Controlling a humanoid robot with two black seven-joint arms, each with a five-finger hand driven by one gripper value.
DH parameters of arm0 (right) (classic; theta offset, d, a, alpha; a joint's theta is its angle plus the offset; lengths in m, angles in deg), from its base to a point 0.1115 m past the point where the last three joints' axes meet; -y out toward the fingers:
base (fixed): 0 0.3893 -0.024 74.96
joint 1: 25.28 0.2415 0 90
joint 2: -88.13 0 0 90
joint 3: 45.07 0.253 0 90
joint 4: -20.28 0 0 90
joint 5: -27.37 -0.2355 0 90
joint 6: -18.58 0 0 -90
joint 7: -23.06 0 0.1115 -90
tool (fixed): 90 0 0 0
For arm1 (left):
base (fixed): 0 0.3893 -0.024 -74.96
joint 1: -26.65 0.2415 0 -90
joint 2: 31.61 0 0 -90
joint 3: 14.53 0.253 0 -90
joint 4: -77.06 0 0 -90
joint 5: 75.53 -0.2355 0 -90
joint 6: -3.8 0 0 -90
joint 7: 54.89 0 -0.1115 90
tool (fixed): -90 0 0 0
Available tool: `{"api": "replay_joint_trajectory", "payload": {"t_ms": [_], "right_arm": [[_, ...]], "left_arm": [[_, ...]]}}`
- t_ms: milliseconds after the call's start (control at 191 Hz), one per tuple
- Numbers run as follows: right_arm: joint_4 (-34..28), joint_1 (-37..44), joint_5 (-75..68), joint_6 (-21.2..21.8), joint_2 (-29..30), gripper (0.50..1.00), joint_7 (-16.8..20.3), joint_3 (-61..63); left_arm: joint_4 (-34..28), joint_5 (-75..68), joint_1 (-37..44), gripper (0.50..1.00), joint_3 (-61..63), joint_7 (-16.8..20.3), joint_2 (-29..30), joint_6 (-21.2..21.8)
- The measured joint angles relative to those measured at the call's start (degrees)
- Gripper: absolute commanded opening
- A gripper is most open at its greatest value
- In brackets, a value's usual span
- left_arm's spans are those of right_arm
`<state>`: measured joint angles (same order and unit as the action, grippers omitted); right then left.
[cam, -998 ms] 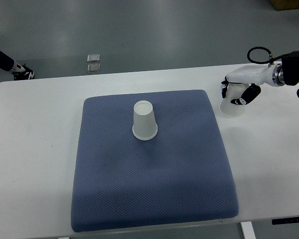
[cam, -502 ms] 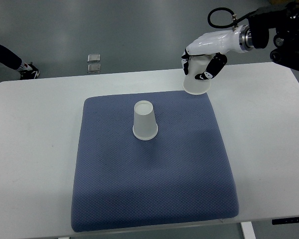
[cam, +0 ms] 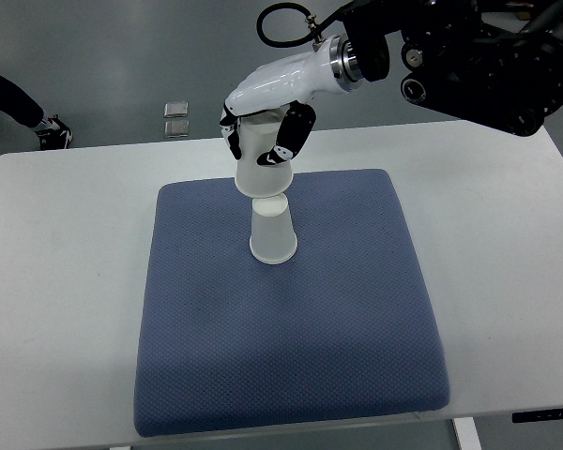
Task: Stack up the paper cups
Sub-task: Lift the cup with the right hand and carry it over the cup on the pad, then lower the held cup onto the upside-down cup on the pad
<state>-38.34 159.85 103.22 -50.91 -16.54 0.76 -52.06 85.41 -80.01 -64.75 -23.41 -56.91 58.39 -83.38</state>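
Observation:
Next, I let go of the paper cup in my right gripper over the top of the standing paper cup [cam: 270, 195] on the blue mat.
A white paper cup [cam: 273, 236] stands upside down on the blue mat [cam: 291, 319], a little behind the mat's middle. My right hand [cam: 263, 131] is shut on a second white paper cup [cam: 260, 167], also mouth down, held in the air directly above the standing cup. The held cup's rim hides the top of the cup below; I cannot tell whether they touch. The right arm [cam: 432, 56] reaches in from the upper right. The left arm is out of view.
The mat lies on a white table [cam: 56, 281]. Two small metal pieces [cam: 176, 118] lie on the grey floor behind the table. A person's leg and shoe [cam: 23, 111] show at the left edge.
My right hand lifted the second cup off the table at the right and carried it left across the mat's far edge, ending above the standing cup.

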Motion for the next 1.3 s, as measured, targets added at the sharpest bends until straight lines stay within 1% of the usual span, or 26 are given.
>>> {"api": "replay_joint_trajectory", "payload": {"t_ms": [256,444,1144,1265,1301], "right_arm": [[1.3,-2.4,0.7,-0.1,2.1,0.594,-0.1,0.0],[3.1,-4.2,1.1,-0.4,2.1,0.594,-0.1,0.0],[5.0,-6.8,1.2,-1.0,2.1,0.592,-0.2,0.0],[5.1,-7.8,1.2,-1.9,2.1,0.594,-0.2,-0.1],[5.1,-8.1,1.2,-2.2,2.2,0.603,-0.2,-0.1]], "left_arm": [[0.0,0.0,0.0,1.000,0.0,0.0,0.0,0.0],[0.0,0.0,0.0,1.000,0.0,0.0,0.0,0.0],[0.0,0.0,0.0,1.000,0.0,0.0,0.0,0.0],[0.0,0.0,0.0,1.000,0.0,0.0,0.0,0.0],[0.0,0.0,0.0,1.000,0.0,0.0,0.0,0.0]]}}
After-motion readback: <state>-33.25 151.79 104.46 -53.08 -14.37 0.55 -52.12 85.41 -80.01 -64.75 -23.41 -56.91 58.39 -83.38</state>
